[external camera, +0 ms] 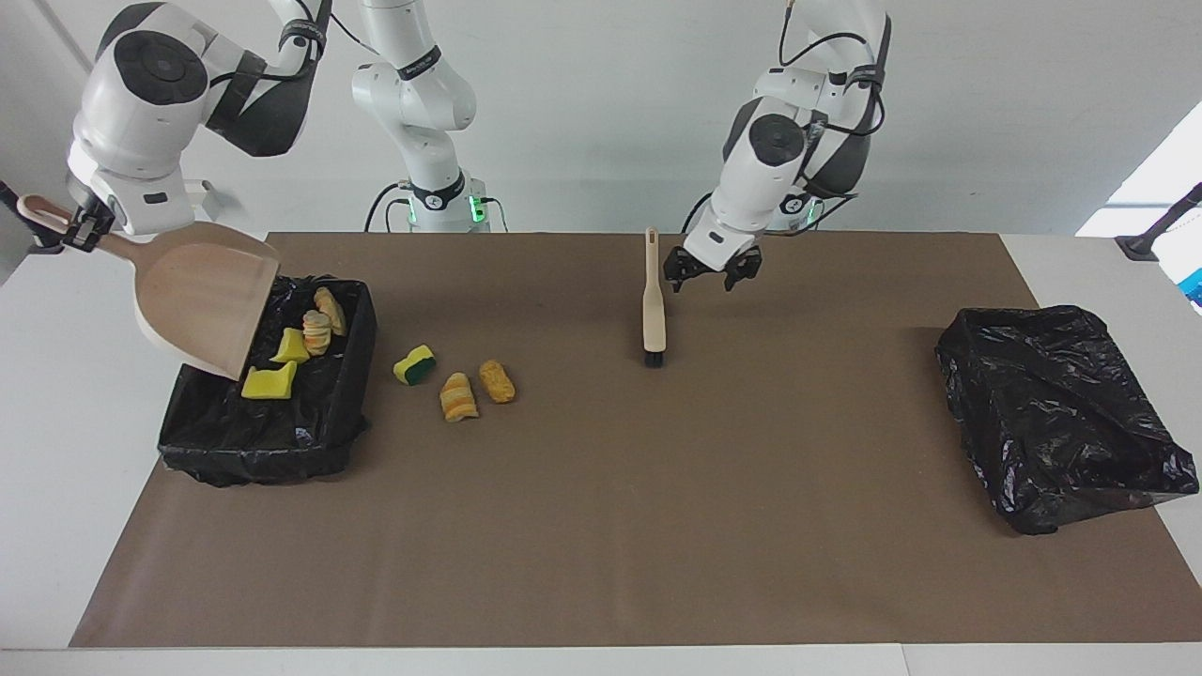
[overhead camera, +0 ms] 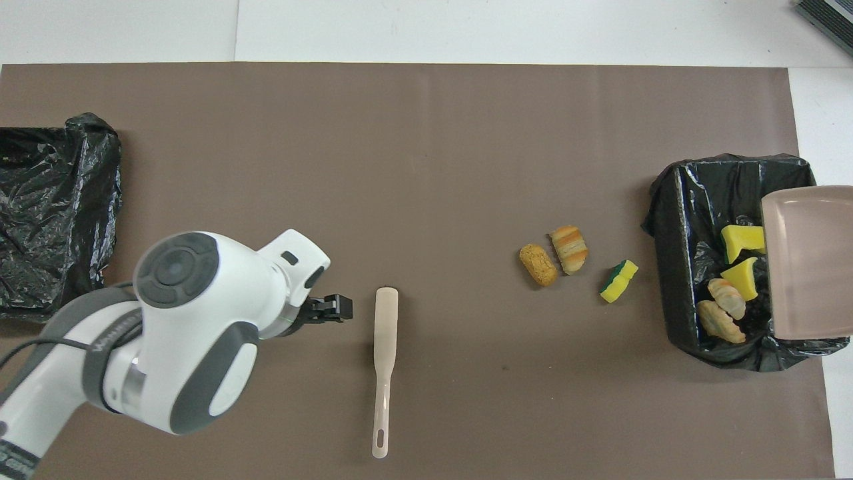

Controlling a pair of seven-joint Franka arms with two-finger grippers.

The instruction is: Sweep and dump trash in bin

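The dustpan, still tilted over the black-lined bin, will be let go by my right gripper on the mat [overhead camera: 406,145] between the brush and the mat's far edge.
My right gripper [external camera: 80,230] is shut on the handle of the beige dustpan [external camera: 202,300], which hangs tilted over the black-lined bin [external camera: 263,460]. Several trash scraps lie in the bin, among them a yellow sponge piece [external camera: 269,382] and a striped lump [external camera: 316,331]. Three scraps lie on the mat beside the bin: a yellow-green sponge [external camera: 414,364], a striped lump [external camera: 458,397] and an orange lump [external camera: 497,380]. The beige brush [external camera: 654,300] lies on the mat with its handle toward the robots. My left gripper [external camera: 714,272] is open and empty, high above the mat near the brush's bristle end.
A second black-bag-lined bin [external camera: 1061,413] stands at the left arm's end of the table. The brown mat [external camera: 601,545] covers most of the table. In the overhead view the dustpan [overhead camera: 806,260] covers part of the bin [overhead camera: 673,267].
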